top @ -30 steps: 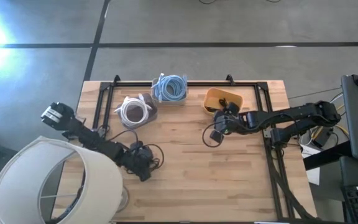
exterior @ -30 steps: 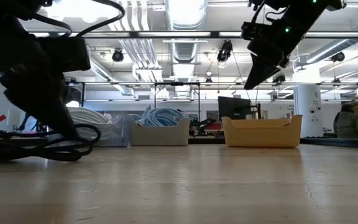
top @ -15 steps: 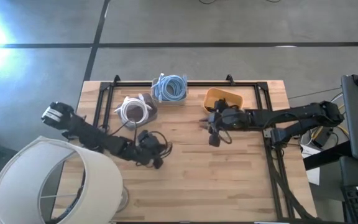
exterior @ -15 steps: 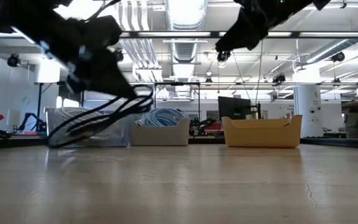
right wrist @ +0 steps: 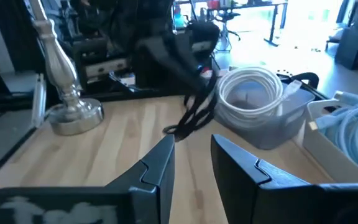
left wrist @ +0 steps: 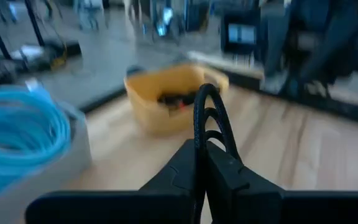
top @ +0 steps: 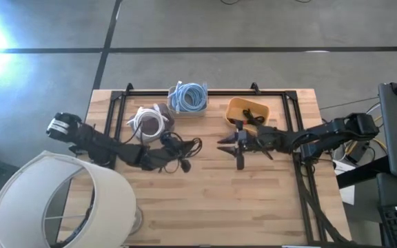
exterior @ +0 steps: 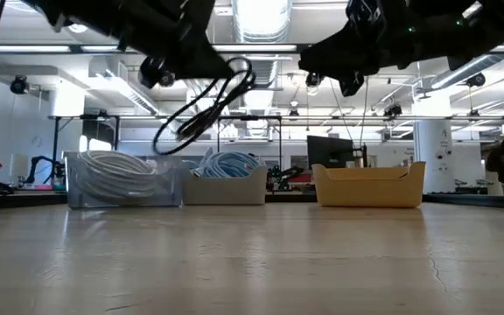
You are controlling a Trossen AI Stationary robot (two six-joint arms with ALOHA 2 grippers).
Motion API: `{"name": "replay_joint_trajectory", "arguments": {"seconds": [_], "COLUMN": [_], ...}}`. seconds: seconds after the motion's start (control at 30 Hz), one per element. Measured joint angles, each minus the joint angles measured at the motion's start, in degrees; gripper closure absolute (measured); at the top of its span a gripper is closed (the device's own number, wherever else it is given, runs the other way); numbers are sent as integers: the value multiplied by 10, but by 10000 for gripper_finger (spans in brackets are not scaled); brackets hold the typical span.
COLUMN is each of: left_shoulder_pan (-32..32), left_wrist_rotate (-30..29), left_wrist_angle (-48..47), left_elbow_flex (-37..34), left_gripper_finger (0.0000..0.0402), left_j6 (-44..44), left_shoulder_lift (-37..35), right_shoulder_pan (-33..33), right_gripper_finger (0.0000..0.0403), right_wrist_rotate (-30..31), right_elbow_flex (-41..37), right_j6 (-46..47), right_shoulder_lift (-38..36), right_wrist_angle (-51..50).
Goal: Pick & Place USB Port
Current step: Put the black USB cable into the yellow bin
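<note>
The black USB cable, now hanging over the table's middle, will be released by my left gripper once the fingers of my right gripper (top: pixel 219 142) have closed on it.
A coiled black USB cable (top: pixel 183 147) hangs in the air over the table's middle, in my left gripper (top: pixel 165 157), which is shut on it. In the low view its loops (exterior: pixel 206 105) hang well above the tabletop. My right gripper (top: pixel 231 148) is open and lifted. It points toward the table's left, facing the cable (right wrist: pixel 194 112) across a short gap. The yellow bin (top: pixel 248 110) holding black items stands at the far edge, just behind the right gripper. My left gripper pinches the bundled strands of the black cable (left wrist: pixel 199 134) between its two fingers. It comes roughly level from the table's left. The loops stick out past the fingertips and droop below, slack and lifted clear of the table.
A bin of blue cable (top: pixel 188 97) and a clear bin of white cable (top: pixel 148 122) stand along the far edge, left of the yellow bin. A white lampshade (top: pixel 60 203) covers the near-left corner, and its metal base (right wrist: pixel 73 112) shows too. Bare wood lies across the near half.
My left gripper has carried the black cable up off the table, moving from the near left toward the middle and far side. The cable lay on the wood a second ago and now hangs clear. My right gripper has shifted a little toward the table's left.
</note>
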Motion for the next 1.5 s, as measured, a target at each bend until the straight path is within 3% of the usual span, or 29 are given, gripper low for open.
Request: {"name": "replay_joint_trajectory", "arguments": {"seconds": [0.2,0.47,0.8,1.13,1.5], "left_shoulder_pan": [20,29,29,29,29], "left_wrist_rotate": [-11,17,35,36,59], "left_wrist_angle": [109,135,235,240,236], "left_elbow_flex": [0,14,56,126,140], "left_gripper_finger": [381,379,379,378,378], "left_j6": [77,102,186,246,264], "left_shoulder_lift": [0,4,75,139,152], "right_shoulder_pan": [0,0,0,0,0], "right_gripper_finger": [306,308,307,307,319], "right_wrist_rotate": [4,4,6,20,31], "right_elbow_flex": [-8,19,30,28,27], "right_j6": [38,65,69,79,75], "right_shoulder_lift": [0,0,0,0,0], "right_wrist_angle": [14,13,8,4,-5]}}
